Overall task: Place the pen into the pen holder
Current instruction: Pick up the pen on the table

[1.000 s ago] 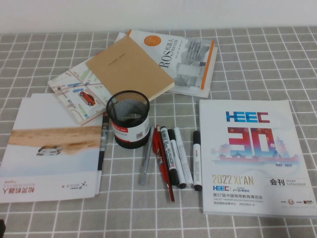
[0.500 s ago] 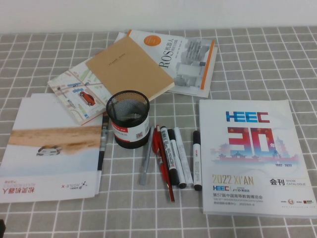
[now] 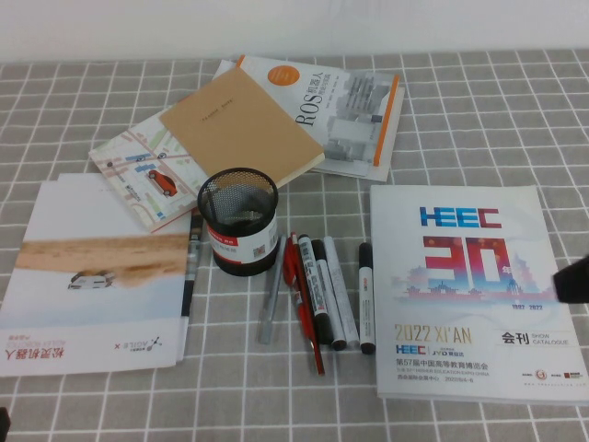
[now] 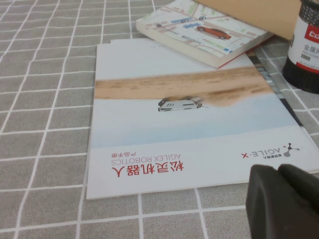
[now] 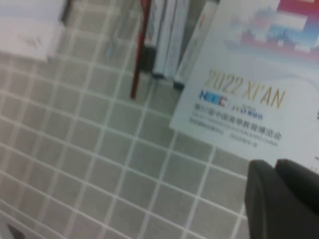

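Observation:
The pen is to be taken next by my right gripper, which should move to the middle of the printed white body (image 3: pixel 315 291), above the black cap, and grip it there.
The pen (image 3: pixel 316 287), a white marker with dark print and a black cap, lies on the checked cloth just right of the pen holder (image 3: pixel 239 221), among other pens. The holder is a black mesh cup with a red-and-white label, standing upright; its base shows in the left wrist view (image 4: pixel 305 55). My right gripper (image 3: pixel 572 281) is a dark blur at the right edge, above the HEEC catalogue, shut and holding nothing (image 5: pixel 279 199). My left gripper (image 4: pixel 281 199) hovers shut over the near edge of the AgileX brochure, empty.
Three more white markers (image 3: pixel 340 295), red pens (image 3: pixel 299 295) and a slim grey pen (image 3: pixel 270 299) lie beside the pen. The HEEC catalogue (image 3: pixel 465 295) is on the right, the AgileX brochure (image 3: pixel 101 276) on the left, and stacked books (image 3: pixel 244 124) lie behind the holder.
My right gripper has come into the high view at the right edge, over the catalogue. Pens, holder and books have not moved.

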### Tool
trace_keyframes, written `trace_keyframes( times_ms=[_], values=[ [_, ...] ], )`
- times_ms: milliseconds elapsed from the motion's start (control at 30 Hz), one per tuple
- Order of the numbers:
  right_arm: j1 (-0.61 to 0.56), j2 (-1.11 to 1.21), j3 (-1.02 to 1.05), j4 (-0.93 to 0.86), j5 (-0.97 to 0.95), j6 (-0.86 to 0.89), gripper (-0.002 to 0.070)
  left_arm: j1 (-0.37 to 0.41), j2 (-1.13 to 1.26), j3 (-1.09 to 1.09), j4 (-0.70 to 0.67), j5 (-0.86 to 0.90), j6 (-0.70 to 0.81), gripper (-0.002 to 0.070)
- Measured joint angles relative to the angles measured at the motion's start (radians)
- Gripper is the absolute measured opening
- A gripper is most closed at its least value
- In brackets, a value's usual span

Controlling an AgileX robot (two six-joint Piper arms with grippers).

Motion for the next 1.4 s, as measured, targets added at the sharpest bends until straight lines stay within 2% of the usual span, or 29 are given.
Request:
trace_keyframes(
  times_ms=[167, 267, 533, 700, 867, 967, 1133, 1200, 1400],
  values=[
    [0.227, 0.175, -0.141, -0.291, 0.019, 0.235, -0.0013, 0.0, 0.0, 0.0, 0.0, 0.0, 0.0, -0.0003],
    [0.309, 0.286, -0.228, -0.401, 0.056, 0.332, -0.0012, 0.0, 0.0, 0.0, 0.0, 0.0, 0.0, -0.0003],
    [0.445, 0.571, -0.471, -0.411, 0.07, 0.449, -0.0013, 0.0, 0.0, 0.0, 0.0, 0.0, 0.0, -0.0003],
    [0.522, 0.738, -0.639, -0.501, 0.107, 0.596, -0.0013, 0.0, 0.0, 0.0, 0.0, 0.0, 0.0, -0.0003],
    [0.583, 0.905, -0.798, -0.585, 0.112, 0.636, 0.0, 0.0, 0.0, 0.0, 0.0, 0.0, 0.0, -0.0003],
    [0.611, 0.972, -0.862, -0.591, 0.112, 0.636, 0.0053, 0.0, 0.0, 0.0, 0.0, 0.0, 0.0, -0.0003],
    [0.636, 1.036, -0.904, -0.586, 0.112, 0.636, 0.0242, 0.0, 0.0, 0.0, 0.0, 0.0, 0.0, -0.0003],
    [0.642, 1.044, -0.904, -0.583, 0.112, 0.636, 0.0283, 0.0, 0.0, 0.0, 0.0, 0.0, 0.0, -0.0003],
    [0.663, 1.058, -0.906, -0.573, 0.112, 0.636, 0.0299, 0.0, 0.0, 0.0, 0.0, 0.0, 0.0, -0.0003]
  ],
)
